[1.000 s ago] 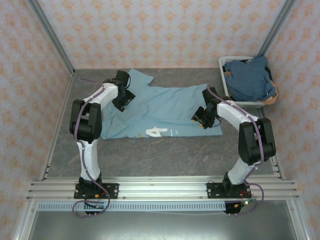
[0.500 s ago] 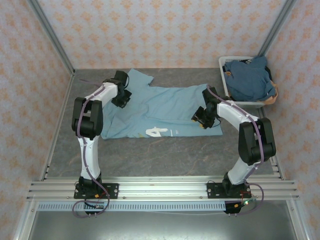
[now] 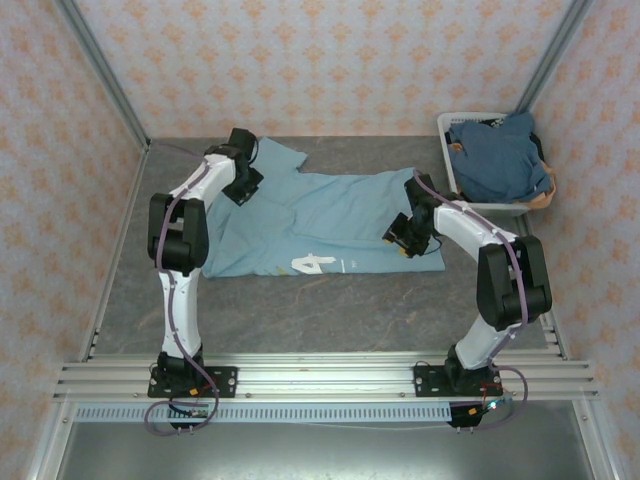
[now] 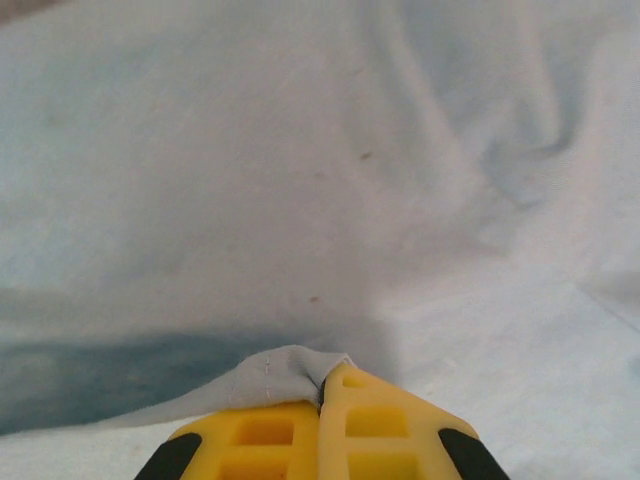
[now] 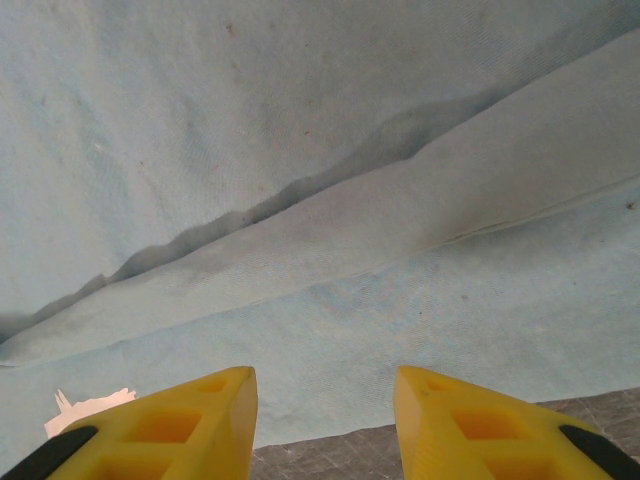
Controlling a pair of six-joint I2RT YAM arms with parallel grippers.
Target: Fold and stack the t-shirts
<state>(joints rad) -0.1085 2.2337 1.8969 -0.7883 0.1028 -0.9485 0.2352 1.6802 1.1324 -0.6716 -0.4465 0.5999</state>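
I need to use my right gripper to take the raised fold that runs across the sky-blue t-shirt by the t-shirt's bottom hem (image 3: 440, 257) and pull the cloth flat before folding it.
A light sky-blue t-shirt (image 3: 320, 215) with white letters lies spread on the grey table. My left gripper (image 3: 240, 180) sits at its far left part, and in the left wrist view the yellow fingers (image 4: 270, 435) are shut on a pinched fold of that t-shirt (image 4: 280, 372). My right gripper (image 3: 400, 235) hovers over the shirt's right near corner; its yellow fingers (image 5: 190, 420) stand open with only cloth (image 5: 330, 300) below them. Darker slate-blue t-shirts (image 3: 500, 160) lie piled in the basket.
A white laundry basket (image 3: 447, 150) stands at the back right, against the wall. Bare grey table (image 3: 330, 310) lies between the shirt and the arm bases. Patterned walls close in the left, back and right sides.
My left gripper has closed on the shirt's cloth and moved slightly toward the back. The right arm has stayed still.
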